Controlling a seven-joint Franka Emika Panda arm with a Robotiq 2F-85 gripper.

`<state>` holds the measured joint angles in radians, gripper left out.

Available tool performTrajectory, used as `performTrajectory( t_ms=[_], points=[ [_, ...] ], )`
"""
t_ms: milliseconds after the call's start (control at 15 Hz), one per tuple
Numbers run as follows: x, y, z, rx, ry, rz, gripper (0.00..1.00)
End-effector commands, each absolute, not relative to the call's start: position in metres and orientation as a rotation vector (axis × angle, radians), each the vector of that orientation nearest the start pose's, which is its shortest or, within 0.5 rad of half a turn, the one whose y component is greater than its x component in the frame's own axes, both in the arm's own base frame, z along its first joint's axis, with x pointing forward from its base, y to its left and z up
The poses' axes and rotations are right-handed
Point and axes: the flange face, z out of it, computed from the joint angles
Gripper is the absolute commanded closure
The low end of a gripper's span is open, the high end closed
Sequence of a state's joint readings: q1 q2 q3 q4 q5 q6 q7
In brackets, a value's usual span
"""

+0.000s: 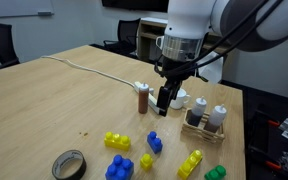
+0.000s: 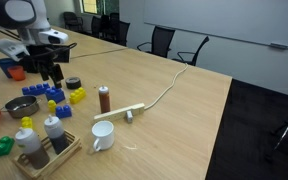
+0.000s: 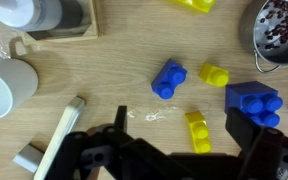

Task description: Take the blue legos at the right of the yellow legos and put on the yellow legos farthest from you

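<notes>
The small dark-blue lego between the tiny yellow block and the wooden tray should be gripped next by my gripper on the long sides [image 1: 155, 143] [image 3: 169, 79].
The small dark-blue lego [image 3: 168, 79] lies on the wooden table in the wrist view, and it also shows in an exterior view [image 1: 154, 142]. The wide yellow lego brick [image 3: 194, 4] is cut off by the top edge of the wrist view and shows in an exterior view [image 1: 191, 163]. My gripper [image 3: 181, 126] is open and empty. It hangs above the table [image 1: 164, 101], apart from every piece. In the wrist view the blue lego is just beyond its fingertips. In an exterior view the gripper [image 2: 52, 72] is over the lego group.
A narrow yellow bar [image 3: 197, 130] lies between my fingers, with a tiny yellow block [image 3: 214, 74] and a larger blue cluster [image 3: 254, 102] nearby. Around them are a metal bowl of beans [image 3: 279, 30], a white mug [image 3: 4, 90], a wooden tray with shakers [image 1: 206, 118], a brown bottle [image 1: 143, 98] and a white plug with cable [image 3: 59, 135].
</notes>
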<state>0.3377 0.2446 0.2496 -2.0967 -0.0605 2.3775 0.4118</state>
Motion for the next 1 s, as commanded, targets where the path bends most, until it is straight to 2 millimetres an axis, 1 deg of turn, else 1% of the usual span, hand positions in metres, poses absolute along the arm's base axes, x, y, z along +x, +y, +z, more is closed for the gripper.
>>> performTrajectory(
  t_ms=[0,200,400,533,667,733,800,933],
  points=[
    [0.490,0.320,0.309,-3.082,-0.235,-0.064,0.00],
    [0.496,0.322,0.293,-3.060,0.018,-0.060,0.00],
    [0.499,0.326,0.270,-3.032,0.270,-0.058,0.00],
    [0.501,0.328,0.256,-2.998,0.409,-0.085,0.00],
    [0.501,0.332,0.242,-2.986,0.453,-0.104,0.00],
    [0.497,0.328,0.246,-3.007,0.397,-0.074,0.00],
    [0.497,0.330,0.240,-3.001,0.418,-0.076,0.00],
    [0.497,0.331,0.239,-2.996,0.432,-0.080,0.00]
  ],
)
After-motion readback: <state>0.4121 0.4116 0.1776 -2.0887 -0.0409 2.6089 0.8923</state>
